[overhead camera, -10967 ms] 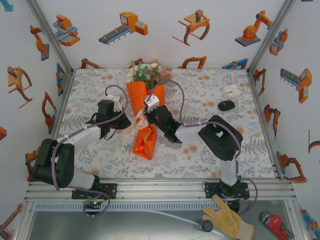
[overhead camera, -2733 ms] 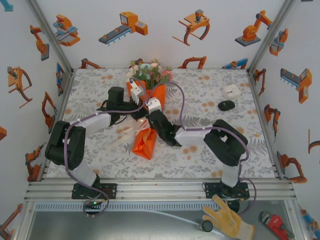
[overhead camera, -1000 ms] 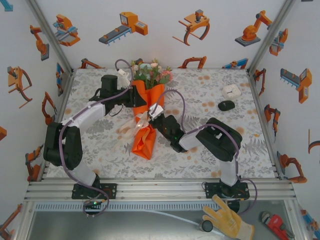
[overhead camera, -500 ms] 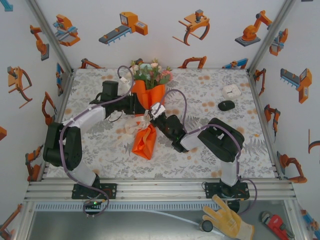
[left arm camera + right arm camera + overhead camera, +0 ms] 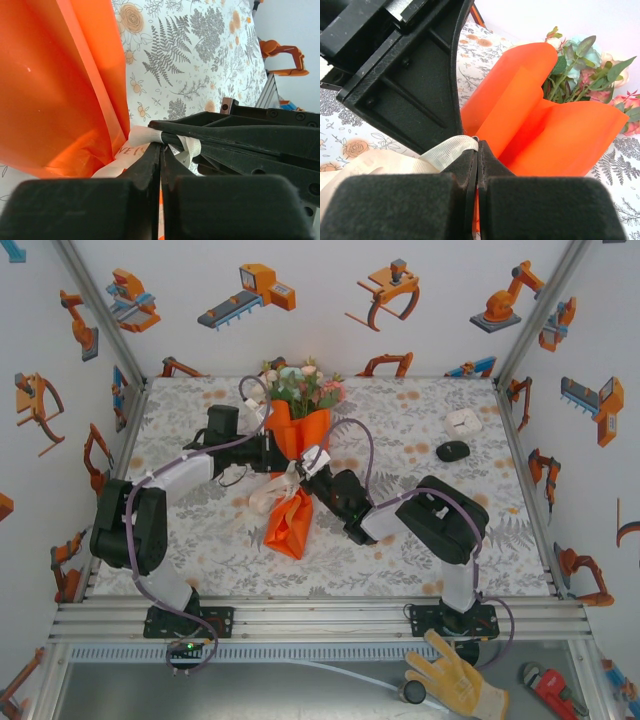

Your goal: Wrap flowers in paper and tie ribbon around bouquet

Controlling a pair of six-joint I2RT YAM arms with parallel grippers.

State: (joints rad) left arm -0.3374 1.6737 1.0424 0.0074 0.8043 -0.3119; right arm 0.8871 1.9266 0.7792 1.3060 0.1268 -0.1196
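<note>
The cream ribbon's loop wraps around my right gripper's fingers. My left gripper should close fully on the ribbon (image 5: 141, 135) beside the paper before my right gripper opens.
The bouquet lies on the table, an orange paper (image 5: 300, 430) cone with the flowers (image 5: 300, 385) sticking out of its far end. The cream ribbon (image 5: 270, 490) sits at the cone's narrow waist, with loose loops hanging to the left. My left gripper (image 5: 283, 468) comes in from the left and is shut on the ribbon (image 5: 145, 135) right beside the paper (image 5: 60, 90). My right gripper (image 5: 300, 472) meets it tip to tip from the right, shut on the ribbon (image 5: 445, 152). Behind it stand the paper (image 5: 560, 140) and the flowers (image 5: 575, 60).
A small white box (image 5: 464, 422) and a black oval object (image 5: 452, 451) lie at the back right of the table. The cone's folded lower end (image 5: 290, 525) points toward the arm bases. A yellow glove (image 5: 455, 680) lies off the table in front.
My left gripper moved from beside the upper paper to the waist and shut on the ribbon. The right gripper stayed shut at the waist.
</note>
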